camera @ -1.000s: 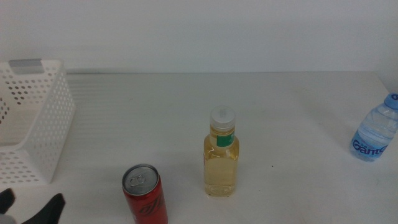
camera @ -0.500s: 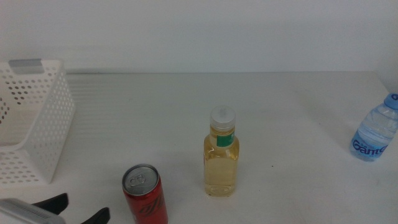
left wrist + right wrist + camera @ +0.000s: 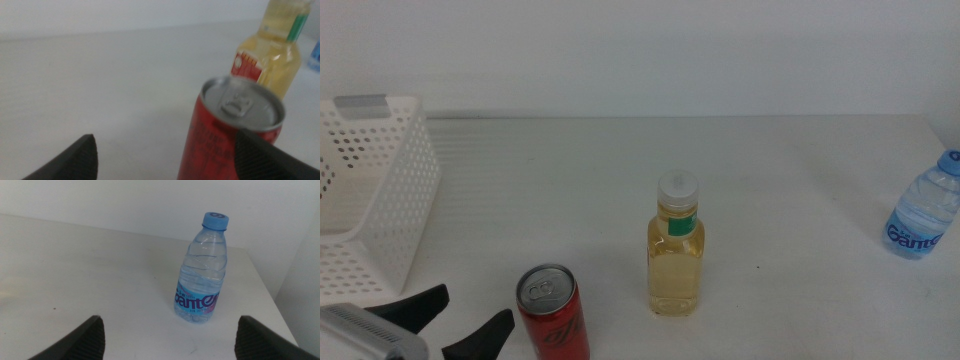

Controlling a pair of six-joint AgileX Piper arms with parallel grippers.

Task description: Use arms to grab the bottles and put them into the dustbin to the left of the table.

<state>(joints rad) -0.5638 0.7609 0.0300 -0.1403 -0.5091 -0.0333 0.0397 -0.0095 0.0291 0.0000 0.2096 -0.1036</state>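
Note:
My left gripper grips the body of the red drinks can (image 3: 559,331) (image 3: 211,149) next, below the can's silver top.
A red drinks can (image 3: 553,315) stands near the table's front, left of the yellow-liquid bottle (image 3: 675,247) with a white cap and green neck label. My left gripper (image 3: 455,322) is open at the bottom left, just left of the can; the left wrist view shows the can (image 3: 231,130) close to one jaw, with the yellow bottle (image 3: 272,45) behind it. The blue-capped water bottle (image 3: 924,208) stands at the table's right edge. The right wrist view shows my right gripper (image 3: 167,350) open, its jaws wide apart, with the water bottle (image 3: 202,270) ahead of it. The basket (image 3: 375,195) stands at the left.
The white table (image 3: 570,190) is faintly ribbed towards its far edge. Its right edge runs just behind the water bottle. A white wall stands behind the table.
My left gripper has moved in from the bottom left corner to the right and forward, towards the red can. The bottles, the can and the basket have not moved.

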